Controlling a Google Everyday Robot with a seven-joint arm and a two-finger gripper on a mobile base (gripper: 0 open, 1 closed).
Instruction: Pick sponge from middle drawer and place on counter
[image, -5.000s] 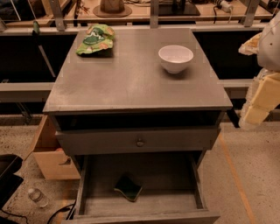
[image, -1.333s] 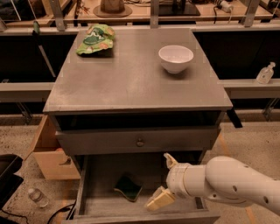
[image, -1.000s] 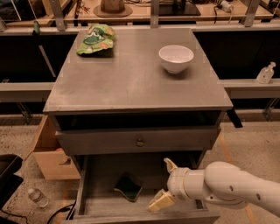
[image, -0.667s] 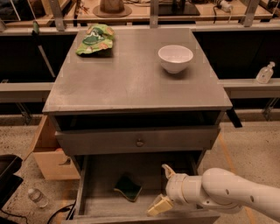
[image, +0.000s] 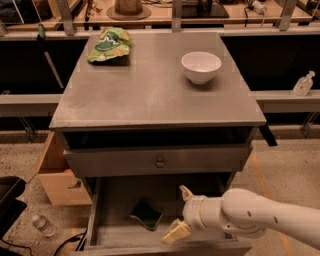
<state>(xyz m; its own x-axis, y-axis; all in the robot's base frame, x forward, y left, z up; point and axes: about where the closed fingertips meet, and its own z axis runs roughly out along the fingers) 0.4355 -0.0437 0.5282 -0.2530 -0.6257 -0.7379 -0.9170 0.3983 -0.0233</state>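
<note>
I will move my gripper over the dark green sponge that is in the open middle drawer, and then close it on the sponge's middle (image: 148, 214).
The sponge (image: 147, 213) is a dark green pad with a thin yellow edge. It lies flat on the floor of the pulled-out middle drawer (image: 112, 195), left of centre. My gripper (image: 180, 214) reaches in from the right on a white arm. Its two cream fingers are spread apart, one up near the drawer's back, one low near the front wall. It hovers just right of the sponge and holds nothing. The grey counter (image: 155, 85) lies above.
A light-green snack bag (image: 109, 44) lies at the counter's back left. A white bowl (image: 201, 66) stands at its back right. A drawer front with a round knob (image: 159, 162) sits above the open drawer. A cardboard box (image: 57, 172) and a plastic bottle (image: 42, 225) are on the floor left.
My gripper has moved left along the drawer, closer to the sponge. Earlier the arm was raised at the right, outside the drawer. The sponge has not moved.
</note>
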